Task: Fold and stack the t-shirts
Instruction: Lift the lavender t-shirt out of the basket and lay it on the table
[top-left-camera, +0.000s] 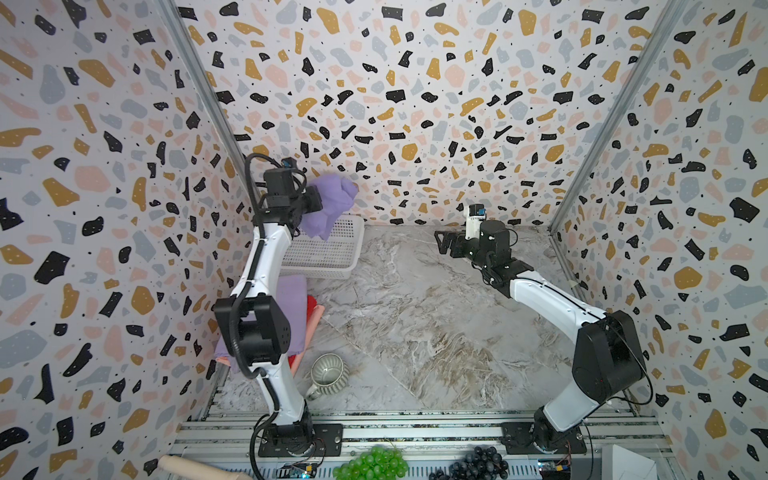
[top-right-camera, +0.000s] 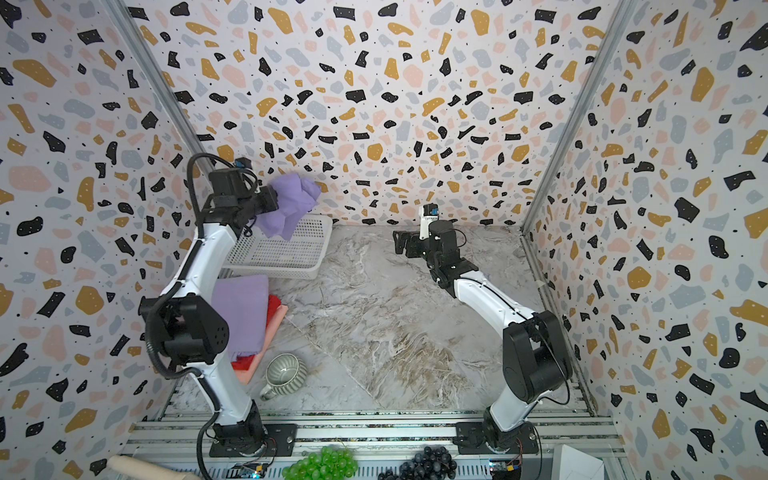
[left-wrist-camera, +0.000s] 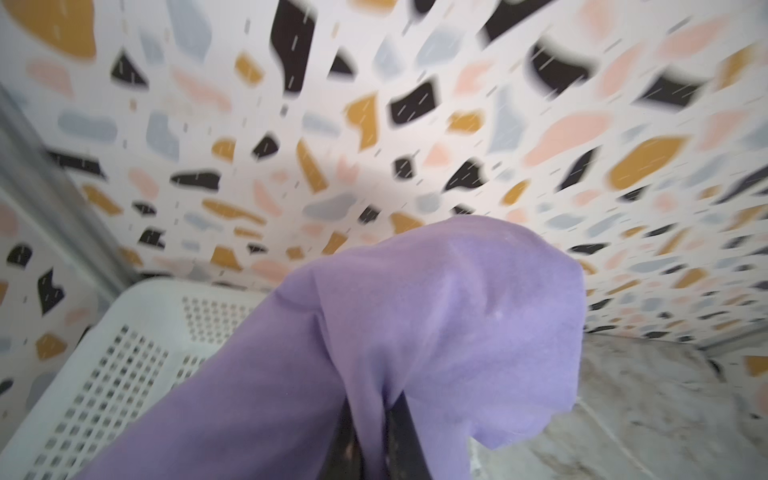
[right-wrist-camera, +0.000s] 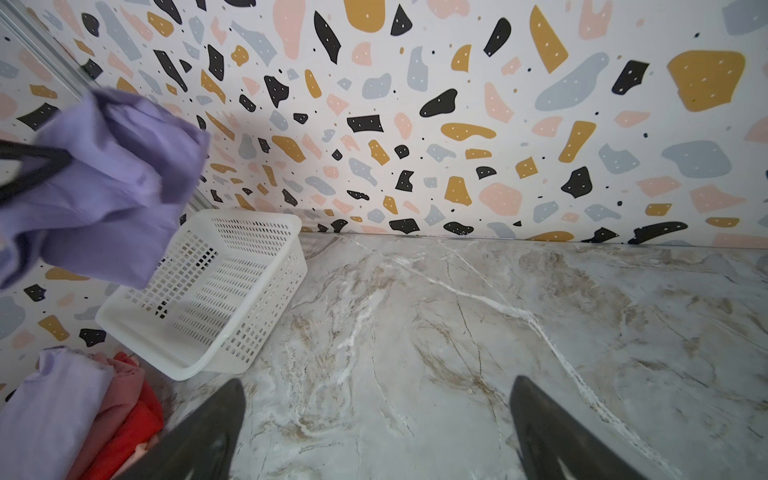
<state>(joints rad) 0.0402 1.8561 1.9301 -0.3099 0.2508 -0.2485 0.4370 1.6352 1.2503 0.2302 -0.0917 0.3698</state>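
I will next close my right gripper on the loose edge (right-wrist-camera: 166, 225) of the lavender t-shirt, below the place where my left gripper holds it.
A crumpled lavender t-shirt (top-left-camera: 332, 203) (top-right-camera: 293, 203) (right-wrist-camera: 108, 187) hangs in the air above the white basket (top-left-camera: 332, 259) (top-right-camera: 291, 257). My left gripper (left-wrist-camera: 376, 436) is shut on a fold of it, and the cloth (left-wrist-camera: 436, 332) drapes over the fingers. A stack of folded t-shirts lies at the left wall: lavender (top-right-camera: 241, 311) on top, red (top-right-camera: 274, 305) and salmon-pink (top-right-camera: 268, 336) beneath. My right gripper (top-left-camera: 442, 245) (top-right-camera: 399, 243) (right-wrist-camera: 378, 382) hovers open over the back of the marble table, holding nothing.
The basket (right-wrist-camera: 249, 332) looks empty and sits in the back left corner. A grey ribbed mug (top-left-camera: 329, 372) stands near the left arm's base. Green grapes (top-left-camera: 372, 463), dark grapes (top-left-camera: 478, 463) and a rolling pin (top-left-camera: 187, 467) lie beyond the front rail.
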